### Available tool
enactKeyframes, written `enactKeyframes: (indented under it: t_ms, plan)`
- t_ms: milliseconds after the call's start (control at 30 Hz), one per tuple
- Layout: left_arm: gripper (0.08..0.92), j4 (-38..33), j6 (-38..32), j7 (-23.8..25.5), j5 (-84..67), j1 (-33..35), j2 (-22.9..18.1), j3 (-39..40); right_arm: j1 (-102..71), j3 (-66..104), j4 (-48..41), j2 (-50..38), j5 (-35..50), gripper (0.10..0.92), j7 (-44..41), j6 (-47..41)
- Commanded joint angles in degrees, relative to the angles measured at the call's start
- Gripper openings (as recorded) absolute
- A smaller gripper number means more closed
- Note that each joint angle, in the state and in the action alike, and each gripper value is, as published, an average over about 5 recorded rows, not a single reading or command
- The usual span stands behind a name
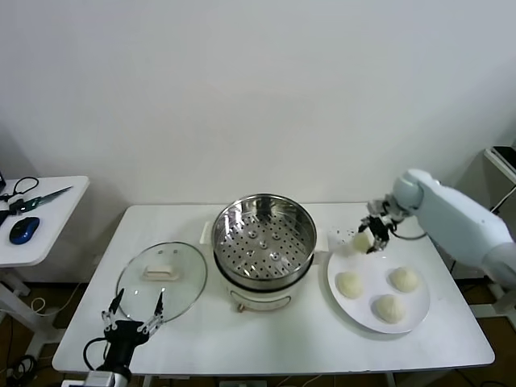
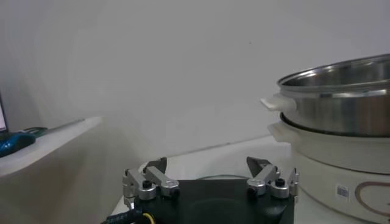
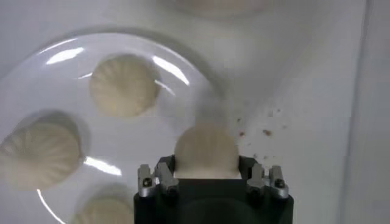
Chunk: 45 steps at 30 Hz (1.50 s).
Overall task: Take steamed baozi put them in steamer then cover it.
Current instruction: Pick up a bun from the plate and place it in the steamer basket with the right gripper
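Note:
Next, my right gripper lets go of the baozi on the far part of the steamer's perforated tray (image 1: 268,224), just behind the tray's dimples.
My right gripper (image 1: 371,235) is shut on a baozi (image 1: 361,240) and holds it just above the far left edge of the white plate (image 1: 355,305); the wrist view shows the bun (image 3: 206,149) between the fingers. Three more baozi (image 1: 349,284) (image 1: 404,279) (image 1: 390,308) lie on the plate. The steel steamer (image 1: 264,234) stands open at the table's middle, its perforated tray bare. The glass cover (image 1: 162,276) lies flat on the table left of it. My left gripper (image 1: 131,320) is open and empty, low at the front left, near the cover's front edge.
A side table (image 1: 44,218) at the far left holds scissors (image 1: 32,196) and a blue mouse (image 1: 24,230). In the left wrist view the steamer's wall (image 2: 341,109) and its cream base rise close by. Crumbs (image 3: 256,131) dot the table beside the plate.

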Motion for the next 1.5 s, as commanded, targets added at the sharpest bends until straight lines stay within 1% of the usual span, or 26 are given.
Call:
enactKeyframes:
  t_ms: [33, 233, 400, 533, 800, 1000, 1167, 1500]
  plan:
    - [0.823, -0.1, 0.1, 0.0, 0.0, 0.1, 0.0, 0.1, 16.0, -10.9, 2.9, 2.7, 2.4, 0.670, -2.3, 8.3]
    - [0.823, -0.1, 0.2, 0.0, 0.0, 0.2, 0.0, 0.0, 20.7, -11.3, 7.7, 9.2, -4.3, 0.670, -1.9, 17.4]
    - [0.823, -0.1, 0.2, 0.0, 0.0, 0.3, -0.1, 0.1, 21.1, -11.0, 12.0, 15.3, -6.4, 0.670, -0.7, 20.9]
    - [0.823, 0.1, 0.2, 0.0, 0.1, 0.4, 0.0, 0.2, 18.6, -9.6, 14.3, 19.2, -11.9, 0.670, 0.6, 23.8]
    - [0.823, 0.2, 0.2, 0.0, 0.1, 0.5, 0.1, 0.4, 11.4, -8.9, 14.0, 24.1, -22.8, 0.670, 3.9, 26.8]
    - [0.823, 0.0, 0.3, -0.1, 0.1, 0.7, 0.1, 0.4, 6.7, -8.6, 11.3, 25.8, -28.0, 0.670, 5.2, 27.6]
    - [0.823, 0.1, 0.2, -0.1, 0.1, 0.8, 0.2, 0.2, 4.2, -8.4, 9.1, 26.2, -29.3, 0.670, 5.3, 27.6]
    - [0.823, 0.5, 0.3, -0.1, 0.1, 0.7, 0.2, 0.1, 2.0, -9.1, 7.4, 26.0, -27.9, 0.676, 4.8, 26.5]
